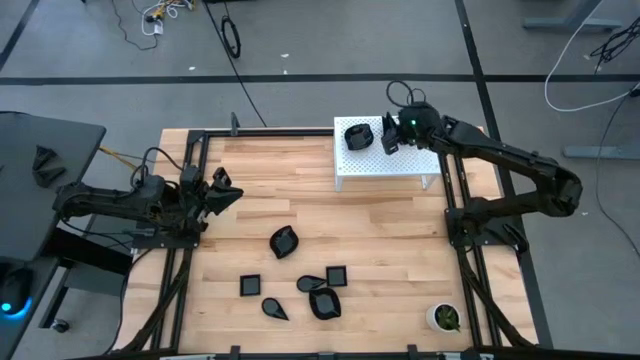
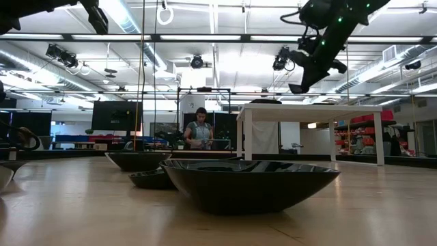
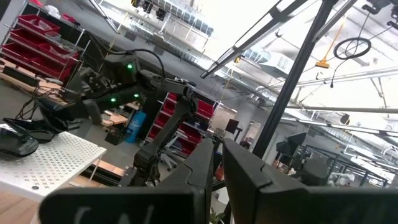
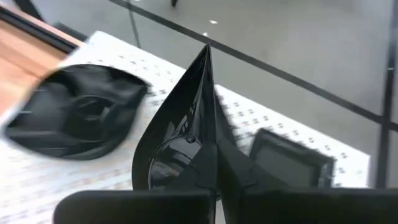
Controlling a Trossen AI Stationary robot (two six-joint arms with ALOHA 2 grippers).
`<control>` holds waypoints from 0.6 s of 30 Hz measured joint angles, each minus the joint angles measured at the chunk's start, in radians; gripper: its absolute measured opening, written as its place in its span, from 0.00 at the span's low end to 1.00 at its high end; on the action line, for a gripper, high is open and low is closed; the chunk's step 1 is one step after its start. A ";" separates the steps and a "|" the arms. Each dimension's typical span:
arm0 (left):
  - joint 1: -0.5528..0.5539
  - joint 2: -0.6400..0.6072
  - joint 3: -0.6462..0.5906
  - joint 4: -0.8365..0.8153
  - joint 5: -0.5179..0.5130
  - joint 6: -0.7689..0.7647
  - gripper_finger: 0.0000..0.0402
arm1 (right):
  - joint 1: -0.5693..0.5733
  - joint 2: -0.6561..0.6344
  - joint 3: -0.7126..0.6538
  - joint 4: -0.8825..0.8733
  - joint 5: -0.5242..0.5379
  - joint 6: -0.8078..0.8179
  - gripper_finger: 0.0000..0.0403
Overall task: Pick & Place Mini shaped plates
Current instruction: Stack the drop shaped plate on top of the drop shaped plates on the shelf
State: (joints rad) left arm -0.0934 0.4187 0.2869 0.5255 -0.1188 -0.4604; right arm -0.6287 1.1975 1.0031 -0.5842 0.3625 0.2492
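Observation:
My right gripper will lay the teardrop plate flat, as it holds it tilted near the square plate, then regrip its rim and shift it toward the rounded plate [image 1: 358,137].
Several glossy black mini plates lie on the wooden table: a large rounded one [image 1: 285,241], a square one [image 1: 250,285], a teardrop one [image 1: 275,308] and a cluster [image 1: 325,300]. One rounded plate [image 1: 358,135] [image 4: 74,118] rests on the white perforated stand [image 1: 385,170]. My right gripper [image 1: 392,135] [image 4: 214,186] hangs over the stand, shut on a teardrop plate [image 4: 186,118]. A dark square shape [image 4: 289,158] lies on the stand beyond it. My left gripper [image 1: 222,190] [image 3: 217,174] waits part open at the table's left edge, touching nothing. My right gripper pinches the teardrop plate between its two fingers at the rim of its wide end [image 4: 208,158]. The plate stands on edge in the hold, with its pointed tip [image 4: 206,53] aimed away from the fingers. In the low view the gripper [image 2: 300,72] hangs above the stand's top [image 2: 311,108].
A small white cup with green contents [image 1: 444,317] stands near the table's near right corner. The right arm's frame [image 1: 465,215] runs along the right side. Bare wood lies between the stand and the plates. A person [image 2: 200,130] stands in the room behind.

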 joint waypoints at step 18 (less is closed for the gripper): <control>0.000 0.000 0.000 0.000 0.000 0.000 0.10 | -0.058 0.077 0.000 0.005 0.047 -0.118 0.09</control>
State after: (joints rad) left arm -0.0933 0.4190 0.2871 0.5255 -0.1188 -0.4603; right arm -0.6868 1.2748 1.0031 -0.5792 0.4100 0.1310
